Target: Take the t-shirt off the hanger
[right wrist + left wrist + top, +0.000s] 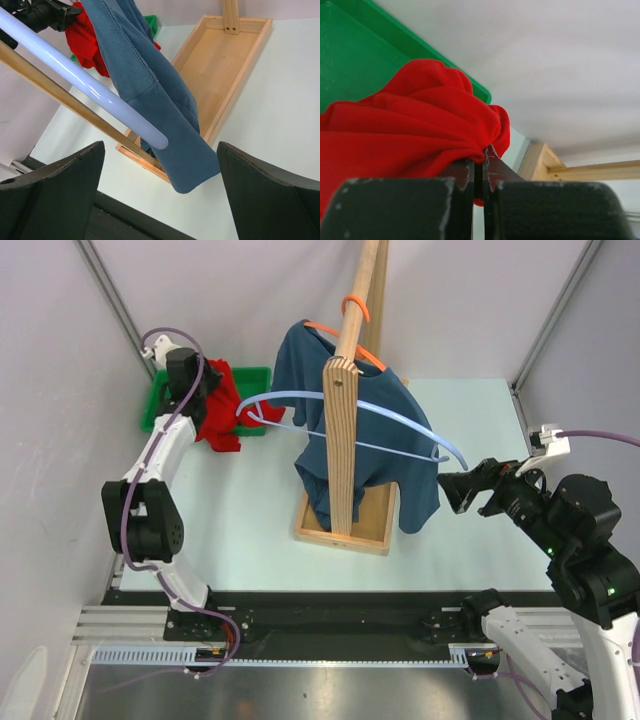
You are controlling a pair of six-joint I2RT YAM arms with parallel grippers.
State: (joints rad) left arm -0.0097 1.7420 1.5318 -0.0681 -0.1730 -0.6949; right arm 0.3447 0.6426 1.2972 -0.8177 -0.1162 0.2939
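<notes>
The robot's left gripper will release the red t-shirt inside the green bin (226,396), toward the bin's end near the rack.
My left gripper (207,392) is shut on a bunched red t-shirt (224,408) at the back left, over the edge of a green bin (158,410). In the left wrist view the red t-shirt (410,125) is pinched between the closed fingers (495,170). A pale blue hanger (400,420) hangs on the wooden rack (343,430), its left tip well clear of the red cloth. My right gripper (452,490) stands open just right of the hanger's right tip (150,135), touching nothing. A blue t-shirt (385,445) hangs on an orange hanger (357,308).
The rack's wooden base tray (227,55) sits mid-table under the blue t-shirt (150,95). The green bin (350,55) is in the back left corner against the wall. White walls close in on both sides.
</notes>
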